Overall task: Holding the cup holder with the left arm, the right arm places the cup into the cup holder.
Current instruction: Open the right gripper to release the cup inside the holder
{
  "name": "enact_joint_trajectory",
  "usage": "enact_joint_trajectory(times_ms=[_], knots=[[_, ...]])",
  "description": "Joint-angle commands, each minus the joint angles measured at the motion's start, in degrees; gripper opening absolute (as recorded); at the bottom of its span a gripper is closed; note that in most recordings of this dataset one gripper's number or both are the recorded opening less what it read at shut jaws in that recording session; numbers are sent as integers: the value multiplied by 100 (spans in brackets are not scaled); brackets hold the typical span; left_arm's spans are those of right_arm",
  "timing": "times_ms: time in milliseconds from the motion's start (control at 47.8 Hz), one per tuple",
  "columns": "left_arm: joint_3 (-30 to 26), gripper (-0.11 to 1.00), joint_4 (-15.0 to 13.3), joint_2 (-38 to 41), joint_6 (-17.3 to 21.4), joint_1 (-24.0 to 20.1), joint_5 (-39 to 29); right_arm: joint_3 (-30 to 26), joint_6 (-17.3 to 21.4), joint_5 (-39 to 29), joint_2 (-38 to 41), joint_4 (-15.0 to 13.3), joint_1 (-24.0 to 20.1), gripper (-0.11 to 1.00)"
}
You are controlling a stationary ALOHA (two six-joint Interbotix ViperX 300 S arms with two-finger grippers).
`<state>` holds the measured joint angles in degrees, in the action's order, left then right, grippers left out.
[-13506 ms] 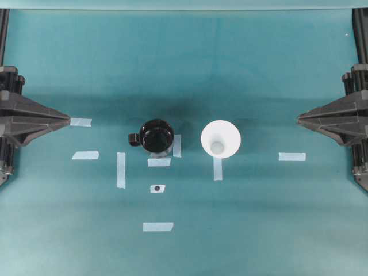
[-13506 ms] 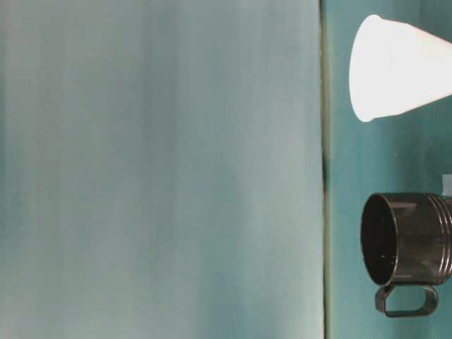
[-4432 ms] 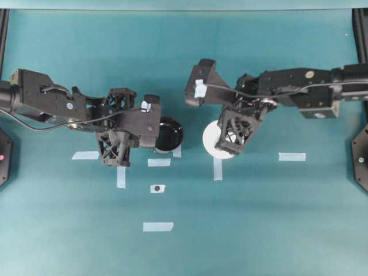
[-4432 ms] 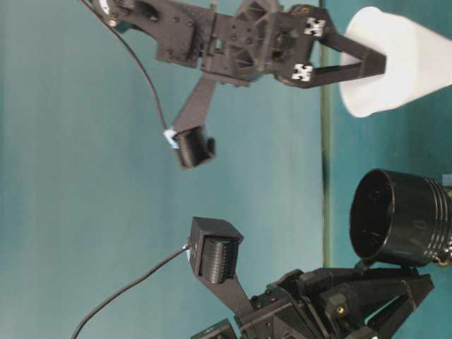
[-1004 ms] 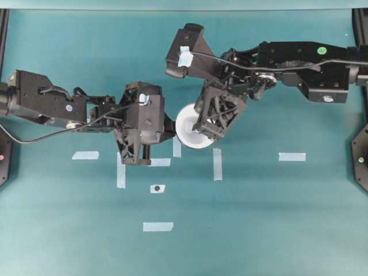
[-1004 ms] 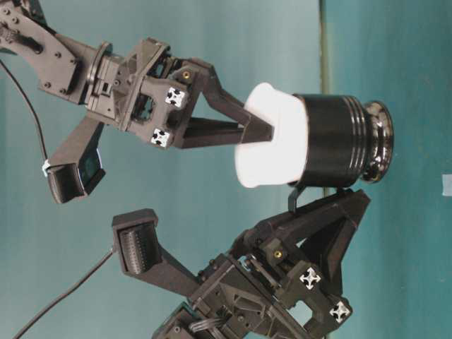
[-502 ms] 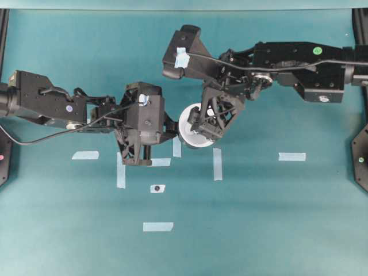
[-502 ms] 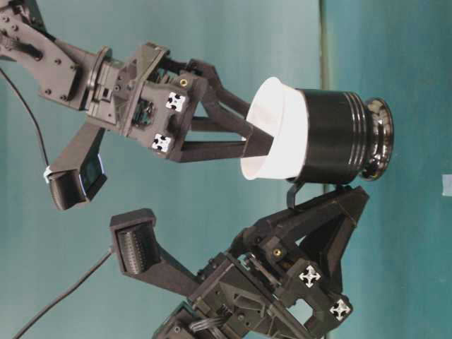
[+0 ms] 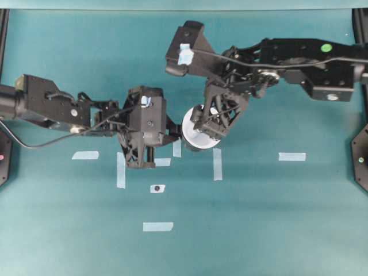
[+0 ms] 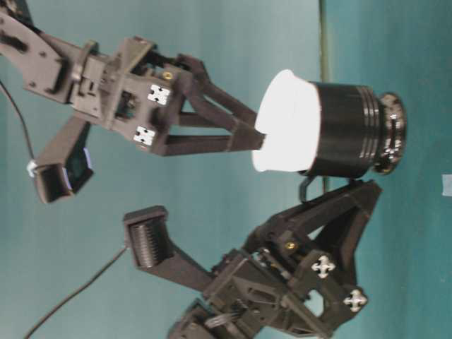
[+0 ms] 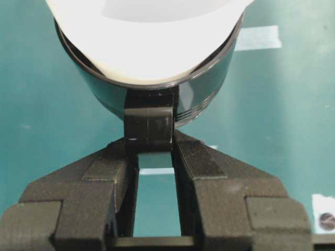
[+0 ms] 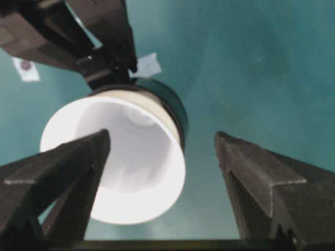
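I need to use my left gripper to set the cup holder, now held off the table, down on the teal cloth (image 9: 193, 149) between the upright strips of tape.
The white cup (image 10: 286, 120) sits inside the glossy black cup holder (image 10: 346, 131), its wide rim standing out of the top. My left gripper (image 11: 149, 141) is shut on the holder's stubby handle (image 11: 149, 123) and holds the holder off the table. My right gripper (image 12: 159, 137) is open above the cup (image 12: 131, 157). One of its fingers (image 12: 78, 157) lies over the cup's mouth and the other stands clear to the side. In the overhead view the right gripper (image 9: 211, 122) covers part of the cup (image 9: 192, 133), and the left gripper (image 9: 171, 135) meets it from the left.
Several pale tape strips lie on the teal cloth, among them one (image 9: 217, 164) below the cup, one (image 9: 292, 156) at the right and one (image 9: 158, 226) near the front. A tape patch with a black dot (image 9: 156, 188) lies below the left gripper.
The right gripper's jaws have opened off the cup's rim. The cup has gone from the table into the holder. The left gripper came in to the right and up, the right gripper came in to the left and up, and the holder was lifted and moved right.
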<state>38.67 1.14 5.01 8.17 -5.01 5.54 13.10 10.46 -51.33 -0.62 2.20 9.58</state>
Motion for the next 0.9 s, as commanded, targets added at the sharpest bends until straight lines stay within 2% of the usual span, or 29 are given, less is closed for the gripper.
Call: enact_joint_trajectory(times_ms=[0,314,878], knots=[[-35,23,9,-44,-53,44,158,-105,35,18,-703,-9,-26,88],[-26,23,9,105,-105,70,211,308,53,53,-870,-18,-26,88],[-26,23,9,448,-220,70,290,668,62,299,-861,0,-26,88]])
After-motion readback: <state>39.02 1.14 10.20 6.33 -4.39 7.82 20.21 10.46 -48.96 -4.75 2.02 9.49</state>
